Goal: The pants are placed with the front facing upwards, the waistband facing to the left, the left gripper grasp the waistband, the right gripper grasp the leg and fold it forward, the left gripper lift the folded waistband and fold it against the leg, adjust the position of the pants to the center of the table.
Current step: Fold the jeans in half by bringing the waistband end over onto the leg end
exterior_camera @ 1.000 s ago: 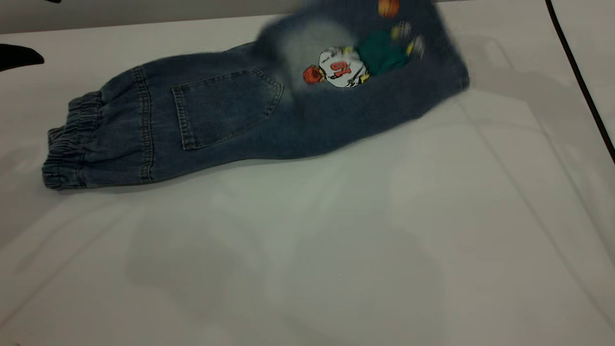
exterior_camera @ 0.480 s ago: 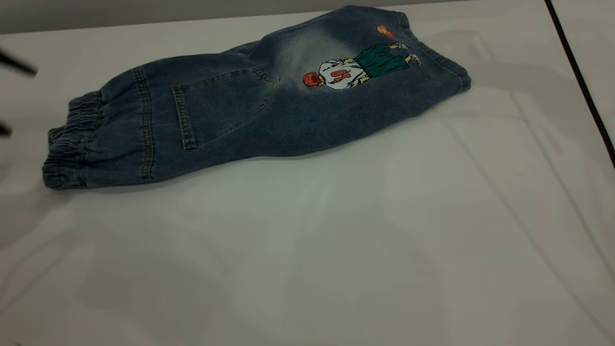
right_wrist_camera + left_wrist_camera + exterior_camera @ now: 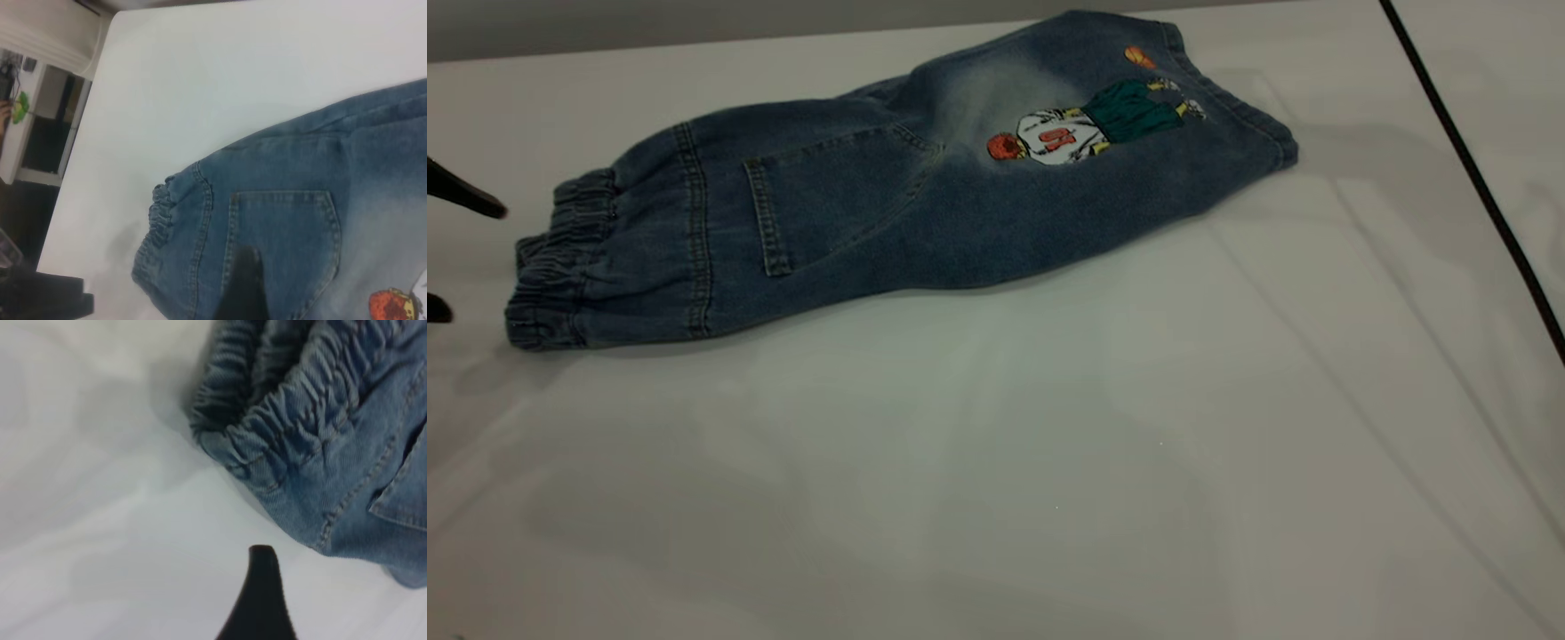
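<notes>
The robot's left gripper will next close on the near corner of the gathered waistband (image 3: 543, 329) (image 3: 241, 457) of the pants, where the fold meets the tabletop.
The pants (image 3: 889, 204) lie folded lengthwise on the white table (image 3: 1049, 444), back side up, with a rear pocket showing. The leg (image 3: 1138, 116) with the cartoon player points to the far right. The gathered waistband (image 3: 560, 258) is at the left end. My left gripper (image 3: 454, 253) is open just left of the waistband, one fingertip at each side of its end, not touching it. Its wrist view shows the crinkled waistband (image 3: 293, 420) and one black finger (image 3: 263, 600). My right gripper (image 3: 300, 297) hovers open above the pocket (image 3: 280, 240), holding nothing, out of the exterior view.
A black cable (image 3: 1467, 169) runs diagonally over the table's right side. The right wrist view shows the table's left edge (image 3: 80, 133) with room clutter beyond it, and the left arm's dark body (image 3: 40, 297). Bare white surface lies in front of the pants.
The cartoon leg has dropped and settled flat on the lower leg. My left gripper's fingers have come down beside the waistband. The cable at the right has shifted leftward.
</notes>
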`<state>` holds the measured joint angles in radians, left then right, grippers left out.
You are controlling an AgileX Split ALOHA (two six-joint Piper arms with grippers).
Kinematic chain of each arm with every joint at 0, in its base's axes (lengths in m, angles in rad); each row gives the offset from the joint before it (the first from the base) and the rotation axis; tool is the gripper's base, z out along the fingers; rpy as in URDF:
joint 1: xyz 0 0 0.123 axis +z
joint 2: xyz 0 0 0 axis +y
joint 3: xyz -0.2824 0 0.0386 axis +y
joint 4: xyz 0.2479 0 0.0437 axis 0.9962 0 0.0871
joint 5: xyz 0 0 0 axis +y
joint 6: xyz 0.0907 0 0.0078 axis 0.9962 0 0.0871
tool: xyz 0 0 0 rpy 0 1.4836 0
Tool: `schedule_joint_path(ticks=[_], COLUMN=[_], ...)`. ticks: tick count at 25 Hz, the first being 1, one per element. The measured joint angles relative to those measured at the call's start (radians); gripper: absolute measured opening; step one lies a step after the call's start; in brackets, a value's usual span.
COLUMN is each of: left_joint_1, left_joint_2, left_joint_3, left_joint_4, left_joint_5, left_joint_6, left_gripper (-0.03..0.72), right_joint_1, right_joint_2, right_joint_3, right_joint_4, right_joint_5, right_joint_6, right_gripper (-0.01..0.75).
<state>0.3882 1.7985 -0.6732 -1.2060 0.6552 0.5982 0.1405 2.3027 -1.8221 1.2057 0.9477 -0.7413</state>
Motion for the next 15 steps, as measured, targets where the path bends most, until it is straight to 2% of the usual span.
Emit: schedule_joint_path(ticks=[3,8,15], left_joint_1=[0.0,0.0,0.0], left_joint_2=[0.059,0.126,0.124], left_joint_3=[-0.04,-0.111,-0.129], left_joint_4=[0.005,0.085,0.359], left_joint_5=[0.034,0.155,0.107], left_joint_6=[0.007,-0.058,-0.283], left_gripper=[0.545,0.545,0.531], right_joint_1=[0.0,0.0,0.0], right_joint_2=[0.0,0.0,0.0], right_joint_3=[0.0,0.0,0.0], right_joint_4=[0.0,-0.001,-0.003], right_joint_5=[0.009,0.012,0.012], right_joint_6=[0.0,0.0,0.0], right_gripper=[0.561,0.56,0.56])
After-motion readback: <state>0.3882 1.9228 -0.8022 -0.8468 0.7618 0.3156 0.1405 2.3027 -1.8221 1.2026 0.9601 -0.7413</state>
